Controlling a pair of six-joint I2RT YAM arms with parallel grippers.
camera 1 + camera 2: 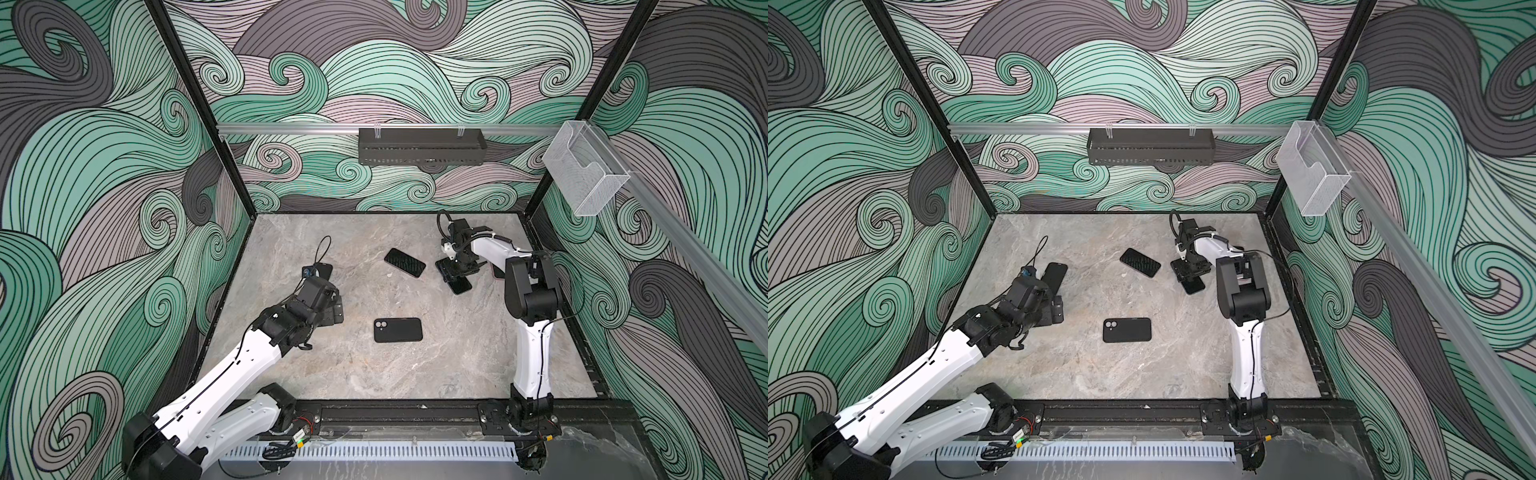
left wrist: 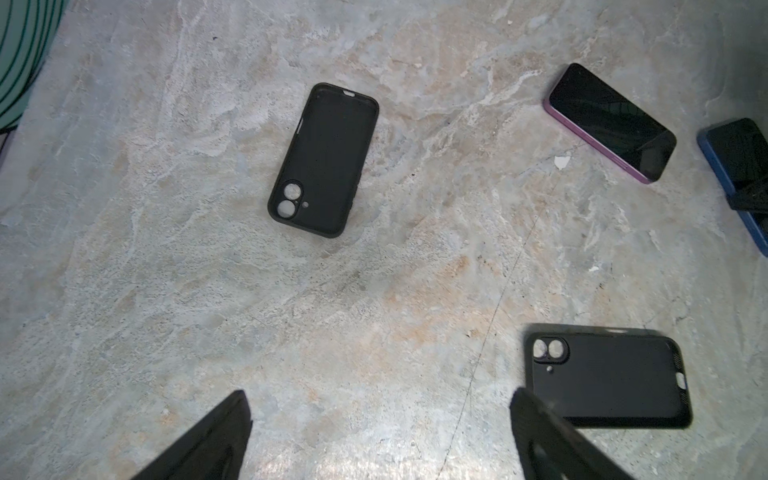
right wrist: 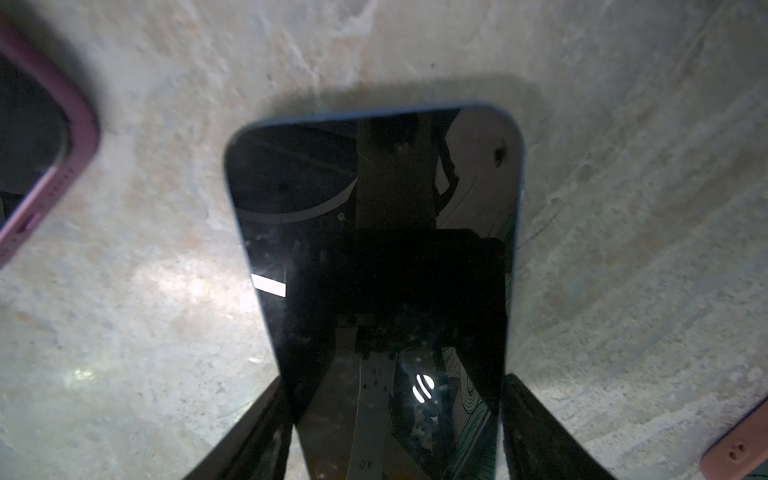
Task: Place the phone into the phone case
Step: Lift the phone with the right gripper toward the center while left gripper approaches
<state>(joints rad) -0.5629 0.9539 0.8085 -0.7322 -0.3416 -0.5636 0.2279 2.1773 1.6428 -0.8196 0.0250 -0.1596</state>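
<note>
The blue-edged phone is held by my right gripper nearer its other end, so my left gripper should close on the far end (image 2: 737, 132) of that phone.
A blue-edged phone (image 3: 374, 232) lies screen up at the right rear of the marble table (image 1: 415, 374). My right gripper (image 3: 392, 380) straddles its middle, with a finger pressed against each long edge. In a top view the gripper (image 1: 455, 272) covers most of that phone (image 1: 460, 286). A black phone case (image 1: 398, 330) with two camera holes lies flat at mid-table. My left gripper (image 2: 379, 395) hangs open and empty just left of it. A second black case (image 2: 324, 160) lies hollow side up farther back on the left.
A purple-edged phone (image 1: 405, 262) lies screen up just left of the right gripper. A pink item (image 3: 739, 449) peeks out beside the right arm. A black basket (image 1: 422, 145) and a clear bin (image 1: 586, 170) hang on the wall rails.
</note>
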